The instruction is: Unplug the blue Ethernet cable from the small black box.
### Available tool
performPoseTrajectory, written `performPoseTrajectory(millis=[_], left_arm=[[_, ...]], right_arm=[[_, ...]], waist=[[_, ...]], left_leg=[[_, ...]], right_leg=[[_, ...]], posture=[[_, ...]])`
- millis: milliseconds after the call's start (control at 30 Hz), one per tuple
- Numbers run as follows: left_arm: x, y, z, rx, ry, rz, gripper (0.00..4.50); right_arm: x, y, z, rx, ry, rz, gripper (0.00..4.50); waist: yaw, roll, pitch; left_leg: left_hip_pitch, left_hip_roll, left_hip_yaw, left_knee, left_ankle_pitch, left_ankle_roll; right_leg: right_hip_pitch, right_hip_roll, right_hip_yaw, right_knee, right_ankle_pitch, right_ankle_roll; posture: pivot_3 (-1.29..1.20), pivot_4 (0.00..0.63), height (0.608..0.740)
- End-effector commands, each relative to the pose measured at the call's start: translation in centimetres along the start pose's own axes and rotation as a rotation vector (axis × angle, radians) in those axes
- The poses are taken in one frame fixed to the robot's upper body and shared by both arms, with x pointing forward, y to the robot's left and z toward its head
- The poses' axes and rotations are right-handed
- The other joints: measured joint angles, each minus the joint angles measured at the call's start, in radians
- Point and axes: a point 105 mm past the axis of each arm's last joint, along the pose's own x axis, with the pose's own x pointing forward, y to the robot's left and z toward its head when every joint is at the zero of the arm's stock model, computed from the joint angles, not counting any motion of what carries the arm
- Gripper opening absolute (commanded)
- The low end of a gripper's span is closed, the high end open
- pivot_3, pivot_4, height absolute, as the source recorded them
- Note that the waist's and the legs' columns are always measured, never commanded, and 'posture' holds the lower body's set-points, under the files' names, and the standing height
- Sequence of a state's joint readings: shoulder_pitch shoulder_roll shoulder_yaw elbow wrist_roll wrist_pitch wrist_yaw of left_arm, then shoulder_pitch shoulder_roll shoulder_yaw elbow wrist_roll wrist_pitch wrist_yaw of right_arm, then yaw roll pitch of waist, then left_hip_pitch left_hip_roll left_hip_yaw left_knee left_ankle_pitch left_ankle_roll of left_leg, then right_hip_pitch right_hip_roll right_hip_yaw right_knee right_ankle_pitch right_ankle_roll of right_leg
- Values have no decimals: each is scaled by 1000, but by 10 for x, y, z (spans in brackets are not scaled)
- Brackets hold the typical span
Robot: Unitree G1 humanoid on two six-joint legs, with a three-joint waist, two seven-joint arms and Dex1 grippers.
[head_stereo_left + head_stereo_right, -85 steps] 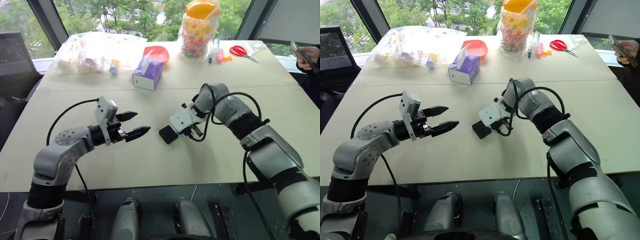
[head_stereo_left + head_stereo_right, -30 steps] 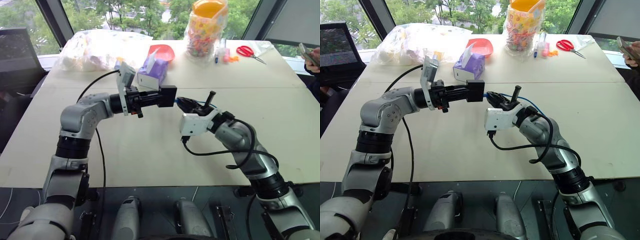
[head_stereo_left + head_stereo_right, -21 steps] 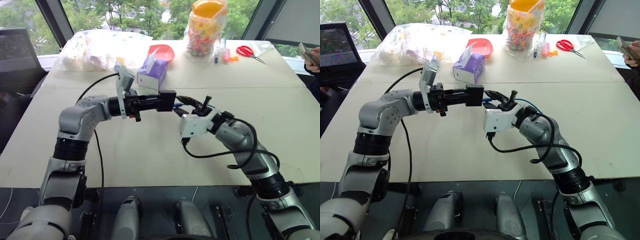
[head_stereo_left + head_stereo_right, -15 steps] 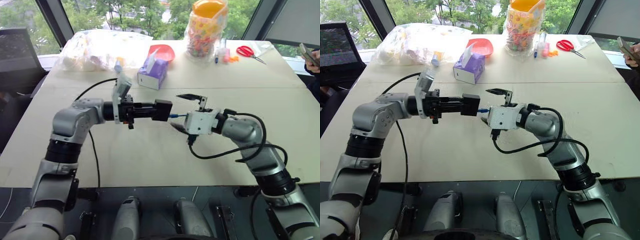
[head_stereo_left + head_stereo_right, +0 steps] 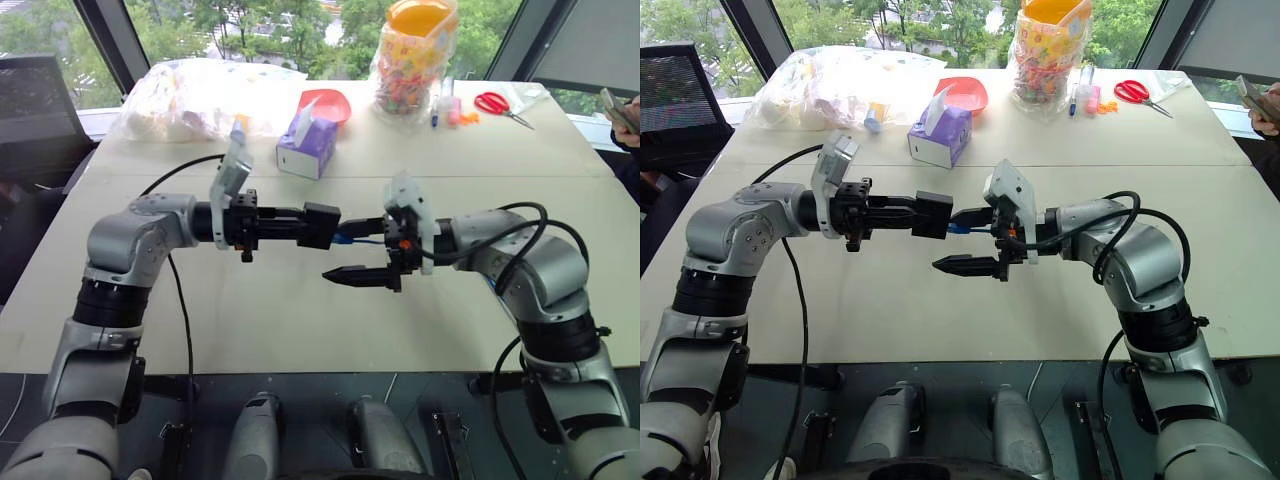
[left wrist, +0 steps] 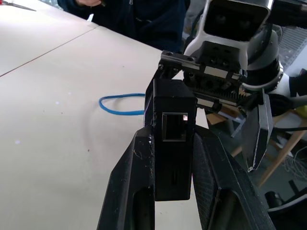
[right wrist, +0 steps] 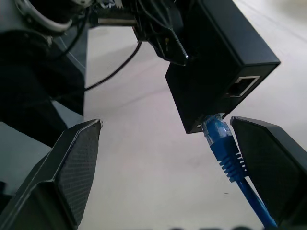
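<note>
The blue plug slants off-centre in the robot's open right gripper, so that gripper should back off, line up with the plug and grip the ribbed boot (image 7: pixel 232 163).
My left gripper (image 5: pixel 312 226) is shut on the small black box (image 5: pixel 321 225) and holds it level above the table; in the left wrist view the box (image 6: pixel 173 143) sits clamped between both fingers (image 6: pixel 128 184). The blue Ethernet cable (image 5: pixel 352 238) is plugged into the box's right end. Its blue plug (image 7: pixel 218 132) sits in the lower port of the box (image 7: pixel 216 62). My right gripper (image 5: pixel 354 250) is open, one finger above and one below the plug, touching neither. A loop of the cable (image 6: pixel 117 103) lies on the table.
At the back of the table (image 5: pixel 300 320) stand a purple tissue box (image 5: pixel 303 150), a red bowl (image 5: pixel 322 103), a clear plastic bag (image 5: pixel 190 100), a jar of coloured items (image 5: pixel 408 55) and red scissors (image 5: pixel 490 102). A person's hand with a phone (image 5: pixel 620 108) shows at the right edge.
My right gripper has opened and rolled, so its fingers now stand above and below the plug. My left gripper has moved left and toward the front; the box is still in it.
</note>
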State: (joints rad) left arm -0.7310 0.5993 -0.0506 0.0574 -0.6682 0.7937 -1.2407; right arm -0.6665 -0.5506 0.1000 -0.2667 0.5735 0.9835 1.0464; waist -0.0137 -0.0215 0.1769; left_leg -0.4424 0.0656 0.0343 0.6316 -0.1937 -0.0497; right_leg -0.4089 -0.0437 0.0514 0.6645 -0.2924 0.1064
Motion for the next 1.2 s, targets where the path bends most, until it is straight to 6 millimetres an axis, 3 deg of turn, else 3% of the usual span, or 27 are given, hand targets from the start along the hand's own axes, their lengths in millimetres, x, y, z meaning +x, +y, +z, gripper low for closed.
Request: performPoseTrajectory(millis=[33,100,167,300,767,900,1200], left_arm=[[-6,-10,16,45,-29,-35,472],[-7,-10,16,42,-28,-36,472],[-9,-11,18,30,-35,-45,472],[-11,-12,17,22,-28,-51,472],[-13,-13,10,38,9,-51,472],[-13,-14,9,39,11,-53,472],[-13,-15,7,38,15,-53,472]], right_arm=[[-3,-2,11,35,-40,2,4474],[-3,-4,10,41,-30,-2,4474],[-4,-7,8,58,-27,-16,3977],[-4,-10,8,64,-21,-25,2265],[-5,-4,10,90,-14,3,2265],[-3,-2,10,92,-15,5,937],[0,3,14,109,-22,29,937]], waist=[[-1,0,0],[0,0,0],[0,0,0],[-1,0,0],[-1,0,0],[-1,0,0],[-1,0,0]], left_leg=[[0,0,0,0,0,0],[0,0,0,0,0,0],[0,0,0,0,0,0],[0,0,0,0,0,0],[-1,0,0,-1,0,0],[-1,0,0,-1,0,0],[-1,0,0,-1,0,0]], right_leg=[[0,0,0,0,0,0],[0,0,0,0,0,0],[-1,0,0,0,0,0],[-1,0,0,0,0,0],[-1,0,0,0,0,0],[-1,0,0,0,0,0],[-1,0,0,0,0,0]], posture=[[0,150,735],[0,150,735],[0,150,735],[0,150,735],[0,150,735],[0,150,735],[0,150,735]])
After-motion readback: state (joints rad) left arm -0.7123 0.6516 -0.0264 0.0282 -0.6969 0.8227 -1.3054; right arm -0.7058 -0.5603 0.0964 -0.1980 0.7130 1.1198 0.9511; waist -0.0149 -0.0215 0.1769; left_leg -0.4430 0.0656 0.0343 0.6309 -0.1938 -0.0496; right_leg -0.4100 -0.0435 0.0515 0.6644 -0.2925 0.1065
